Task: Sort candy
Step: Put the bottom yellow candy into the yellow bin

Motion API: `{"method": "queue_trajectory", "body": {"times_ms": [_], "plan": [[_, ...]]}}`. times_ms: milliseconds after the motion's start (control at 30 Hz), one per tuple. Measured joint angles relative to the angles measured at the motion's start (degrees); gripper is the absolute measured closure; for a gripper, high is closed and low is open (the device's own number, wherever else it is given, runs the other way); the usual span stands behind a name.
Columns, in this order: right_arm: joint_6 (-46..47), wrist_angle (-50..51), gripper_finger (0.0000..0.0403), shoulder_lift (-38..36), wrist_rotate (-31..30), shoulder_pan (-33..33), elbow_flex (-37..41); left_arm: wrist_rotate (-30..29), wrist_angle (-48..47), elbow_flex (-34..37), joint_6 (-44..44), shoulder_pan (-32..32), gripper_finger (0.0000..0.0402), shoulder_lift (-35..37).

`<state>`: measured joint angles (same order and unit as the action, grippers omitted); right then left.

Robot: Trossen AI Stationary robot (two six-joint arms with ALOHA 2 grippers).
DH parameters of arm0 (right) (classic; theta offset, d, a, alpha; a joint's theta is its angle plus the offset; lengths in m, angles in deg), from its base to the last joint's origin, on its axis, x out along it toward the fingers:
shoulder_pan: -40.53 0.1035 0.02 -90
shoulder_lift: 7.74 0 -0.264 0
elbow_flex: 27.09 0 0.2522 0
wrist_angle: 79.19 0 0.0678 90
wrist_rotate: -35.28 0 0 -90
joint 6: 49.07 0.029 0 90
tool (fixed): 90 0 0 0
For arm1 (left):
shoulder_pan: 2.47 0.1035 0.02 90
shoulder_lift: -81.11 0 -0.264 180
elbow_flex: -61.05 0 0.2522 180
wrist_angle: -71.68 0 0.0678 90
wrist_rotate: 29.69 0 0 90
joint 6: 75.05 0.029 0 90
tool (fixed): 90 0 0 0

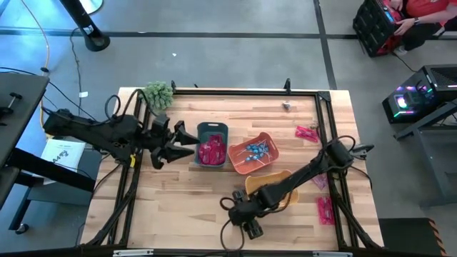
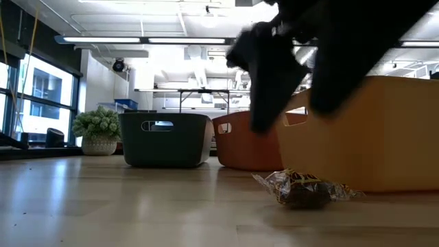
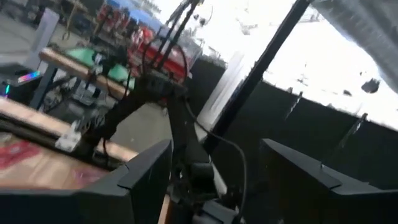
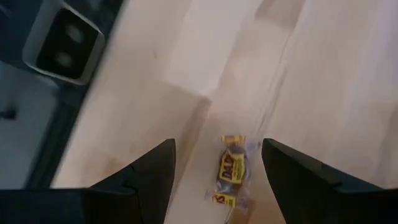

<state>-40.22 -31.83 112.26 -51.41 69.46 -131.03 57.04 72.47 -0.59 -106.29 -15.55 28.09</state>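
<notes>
My right gripper will point its fingers straight down, as it slants above the brown candy now, and pinch the candy's middle [image 2: 304,195] before it lifts the candy to the yellow bin.
A brown wrapped candy [image 4: 231,171] lies flat on the wooden table, just in front of the yellow bin [image 2: 384,130]. My right gripper [image 4: 217,146] hangs open above it, pointing down at a slant, one finger on each side and clear of it. In the high view this gripper [image 1: 250,225] is near the table's front edge. Pink-red packets [image 1: 211,151] fill the grey-blue bin [image 1: 212,130]. Blue lollipops [image 1: 255,150] lie in the orange bin [image 1: 265,139]. My left gripper [image 1: 191,144] is open and held level beside the grey-blue bin's left side, touching nothing.
Loose pink-red packets [image 1: 307,132] [image 1: 325,210] lie on the table's right side, and a small piece [image 1: 287,106] sits near the far edge. A fuzzy green plant ball [image 1: 158,94] stands at the far left corner. A small camera [image 4: 62,43] sits at the front edge.
</notes>
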Motion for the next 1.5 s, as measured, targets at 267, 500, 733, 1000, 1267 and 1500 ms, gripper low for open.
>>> {"method": "queue_trajectory", "body": {"times_ms": [267, 500, 733, 1000, 1267, 1500], "plan": [[2.24, 11.57, 0.0169, 6.84, -1.72, 0.00, -7.86, 3.71, -1.47, 0.00, 6.23, -1.90, 0.0163, 0.15], [4.65, 20.38, 0.0176, 10.87, -4.74, 0.00, -13.88, 5.72, -1.42, 0.00, 7.97, -2.05, 0.0163, 0.21], [4.24, 21.79, 0.0239, 11.39, -5.45, 0.00, -16.29, 4.76, 0.01, 0.00, 7.95, -2.01, 0.0163, 0.59], [-0.27, 22.15, 0.0374, 11.37, -8.95, -0.09, -18.63, 0.19, 3.89, 0.04, 8.45, -1.94, 0.0163, 2.05], [1.59, 25.26, 0.0375, 10.90, -9.95, -0.11, -18.60, -2.16, 5.19, 0.02, 8.84, -1.95, 0.0163, 4.83], [13.08, 22.53, 0.0336, 10.89, -7.64, -0.03, -18.58, -2.16, 5.00, 0.02, 8.82, -2.01, 0.0163, 5.05]]}}
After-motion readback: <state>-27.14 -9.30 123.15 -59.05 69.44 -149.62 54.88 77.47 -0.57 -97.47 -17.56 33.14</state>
